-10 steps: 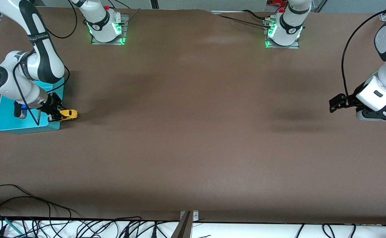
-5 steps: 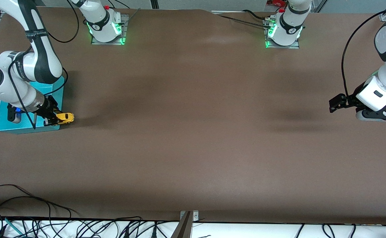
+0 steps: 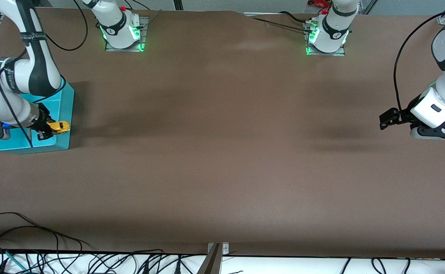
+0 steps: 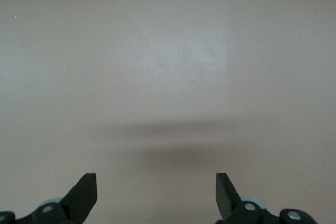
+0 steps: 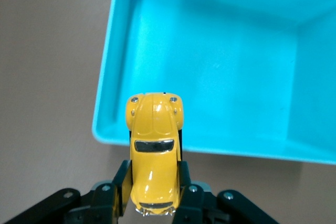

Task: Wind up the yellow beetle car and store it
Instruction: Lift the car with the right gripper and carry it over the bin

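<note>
The robot's right gripper needs to release the yellow beetle car on the bottom of the turquoise bin, toward the arm bases' edge [image 3: 45, 104].
The yellow beetle car [image 3: 59, 126] [image 5: 154, 148] is a tiny rounded toy with dark windows. My right gripper [image 3: 49, 130] [image 5: 153, 174] is shut on its sides and holds it in the air over the edge of the turquoise bin [image 3: 63, 99] [image 5: 220, 61] at the right arm's end of the table. In the right wrist view the car's nose reaches over the bin's rim, and the bin's floor shows bare. My left gripper [image 3: 384, 121] [image 4: 156, 195] waits open over bare table at the left arm's end, nothing between its fingers.
The brown table [image 3: 222, 152] stretches between the two arms. Both arm bases [image 3: 123, 28] [image 3: 327, 32] stand along its edge farthest from the front camera. Loose cables [image 3: 35, 247] lie along the nearest edge.
My right gripper has carried the car from over the table beside the bin to over the bin's edge. The left arm has not moved.
</note>
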{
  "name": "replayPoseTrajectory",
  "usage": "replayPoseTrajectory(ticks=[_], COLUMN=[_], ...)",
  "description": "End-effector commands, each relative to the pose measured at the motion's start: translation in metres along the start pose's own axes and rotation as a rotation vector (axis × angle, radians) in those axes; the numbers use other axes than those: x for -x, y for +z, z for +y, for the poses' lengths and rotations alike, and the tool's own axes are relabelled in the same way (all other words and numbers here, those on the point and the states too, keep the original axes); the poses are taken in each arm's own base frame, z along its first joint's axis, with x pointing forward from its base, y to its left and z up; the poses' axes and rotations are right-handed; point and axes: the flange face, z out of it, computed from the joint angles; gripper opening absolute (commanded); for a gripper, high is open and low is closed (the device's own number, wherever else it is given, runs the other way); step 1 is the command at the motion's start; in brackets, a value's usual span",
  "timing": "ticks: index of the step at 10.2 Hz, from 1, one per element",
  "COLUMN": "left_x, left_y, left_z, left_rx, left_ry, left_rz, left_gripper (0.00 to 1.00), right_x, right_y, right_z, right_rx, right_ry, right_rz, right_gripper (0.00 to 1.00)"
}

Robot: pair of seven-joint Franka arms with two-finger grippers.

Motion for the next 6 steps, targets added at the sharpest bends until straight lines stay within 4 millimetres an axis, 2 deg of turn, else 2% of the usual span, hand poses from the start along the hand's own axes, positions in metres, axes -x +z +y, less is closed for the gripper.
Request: replayPoseTrajectory(ticks=[1,3,4,6], left_x=[0.000,0.000,0.002,0.005], left_y=[-0.005,-0.005,-0.006,-0.005], left_z=[-0.004,-0.004,-0.004,0.000], left_rx=[0.030,0.030,0.027,0.070], left_ry=[0.025,0.069,0.071,0.061], left_rz=[-0.001,0.001,-0.004,-0.025], left_gripper=[1.00,1.00,1.00,1.00], right_x=[-0.029,-0.039,-0.056,-0.077], right_y=[0.011,0.051,0.071,0.096], right_z=[0.020,0.049,0.062,0.083], right_rx=[0.059,0.140,0.169,0.194], right_ry=[0.001,-0.117,-0.143,-0.226], right_rz=[0.015,-0.045,-0.069,-0.113], right_gripper=[0.00,0.00,0.00,0.00])
